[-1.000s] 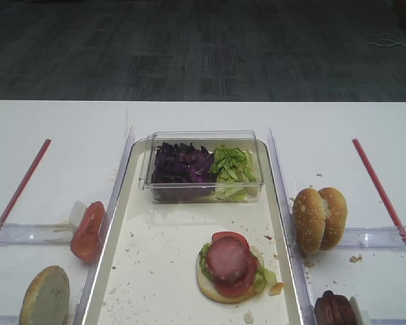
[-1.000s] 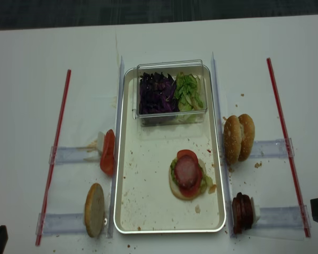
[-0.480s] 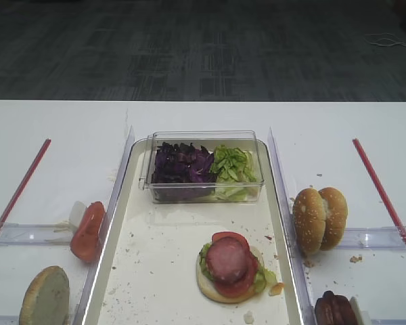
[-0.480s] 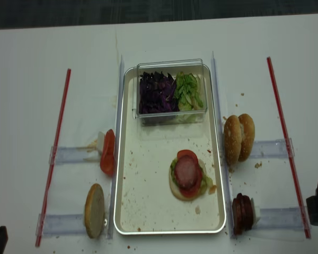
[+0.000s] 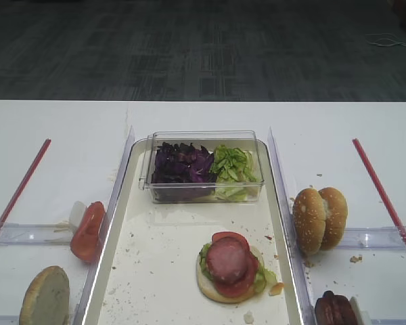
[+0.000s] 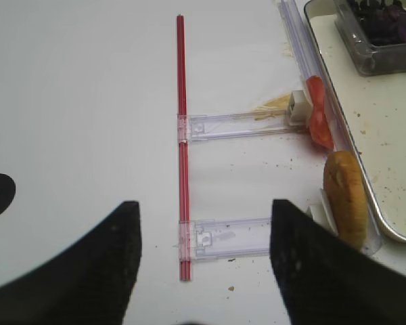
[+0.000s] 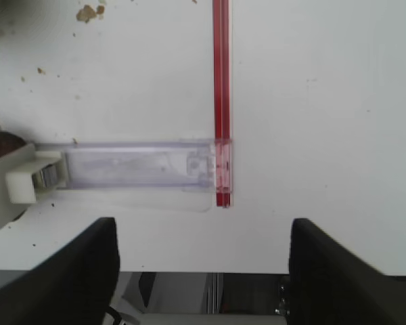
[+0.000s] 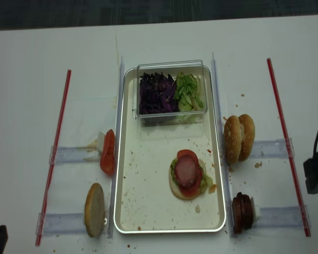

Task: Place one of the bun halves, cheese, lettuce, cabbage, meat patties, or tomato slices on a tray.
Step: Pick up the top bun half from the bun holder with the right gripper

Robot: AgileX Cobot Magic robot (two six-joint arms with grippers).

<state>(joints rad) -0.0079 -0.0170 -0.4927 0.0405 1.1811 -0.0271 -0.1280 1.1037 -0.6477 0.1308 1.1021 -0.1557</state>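
The sesame bun half nearer the tray is next, and my right gripper should go to its top edge (image 8: pixel 232 136) and close there.
The whitish tray (image 5: pixel 142 271) carries a stack: bun half, lettuce, tomato and a meat patty (image 5: pixel 229 261) on top. Two sesame bun halves (image 5: pixel 319 219) stand on edge right of it, with meat patties (image 5: pixel 335 310) nearer the front. Tomato slices (image 5: pixel 88 231) and a flat bun half (image 5: pixel 46 296) stand to its left. Cabbage (image 5: pixel 183 166) and lettuce (image 5: pixel 231 164) fill a clear box. The cheese is out of view. My right gripper (image 7: pixel 203 271) hangs open and empty over the table's front right edge. My left gripper (image 6: pixel 203 264) is open and empty at the front left.
Red strips (image 8: pixel 55 153) (image 8: pixel 286 143) run down both sides of the table. Clear plastic holders (image 7: pixel 135 166) (image 6: pixel 237 125) lie across between them and the tray. The clear box (image 8: pixel 172 92) takes up the tray's far end. Crumbs dot the tray (image 8: pixel 148 201).
In the overhead view the right arm's dark part has moved up along the right edge, away from the front. The food has not moved.
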